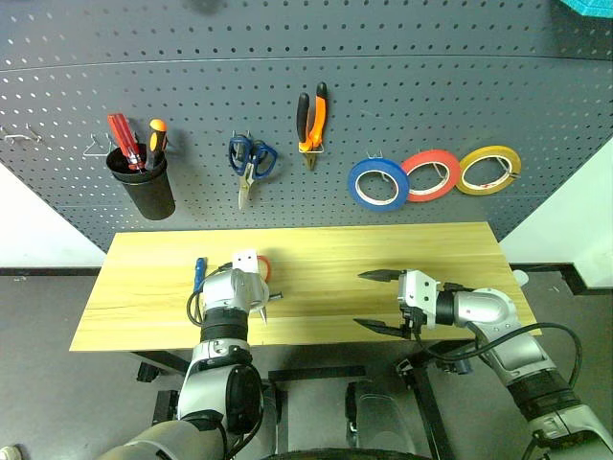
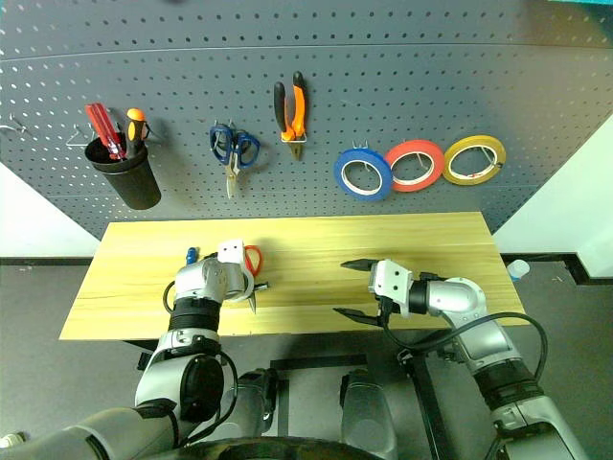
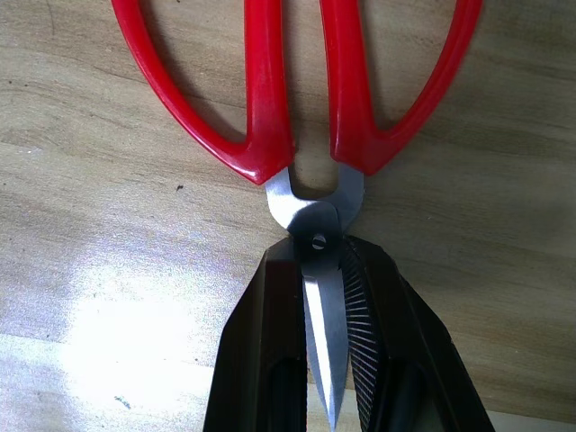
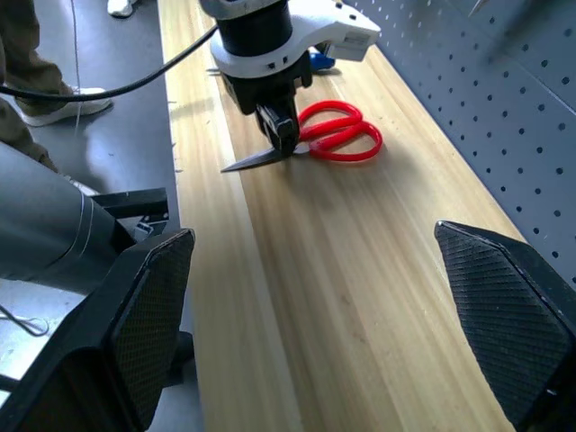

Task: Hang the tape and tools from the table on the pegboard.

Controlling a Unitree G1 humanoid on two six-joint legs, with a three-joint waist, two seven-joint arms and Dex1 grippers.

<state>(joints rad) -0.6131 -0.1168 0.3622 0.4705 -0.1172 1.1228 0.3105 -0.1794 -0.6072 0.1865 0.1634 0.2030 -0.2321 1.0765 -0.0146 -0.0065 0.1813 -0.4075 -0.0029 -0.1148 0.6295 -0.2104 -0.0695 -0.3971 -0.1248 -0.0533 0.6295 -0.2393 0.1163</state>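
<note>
The robot's left gripper will release the red-handled scissors on the pegboard, so they hang in front of the blue-handled scissors (image 1: 253, 172).
The red-handled scissors (image 3: 297, 90) lie flat on the wooden table (image 1: 383, 249), left of its middle, blades pointing toward the front edge. My left gripper (image 3: 319, 254) points steeply down and is shut on the blades just below the pivot; it also shows as the left gripper (image 4: 274, 121). A slim blue-handled screwdriver (image 1: 199, 271) lies just left of that hand. On the pegboard (image 1: 192, 86) hang the blue tape (image 1: 378, 182) and the orange-and-black pliers (image 1: 312, 120). My right gripper (image 1: 378, 302) hovers open over the table's front right, holding nothing.
A red roll (image 1: 429, 174) and a yellow roll (image 1: 488, 170) hang beside the blue tape. Blue-handled scissors (image 1: 251, 163) hang left of the pliers. A black cup (image 1: 144, 182) with screwdrivers hangs at the left. A person's legs (image 4: 27, 63) stand off the table's front left corner.
</note>
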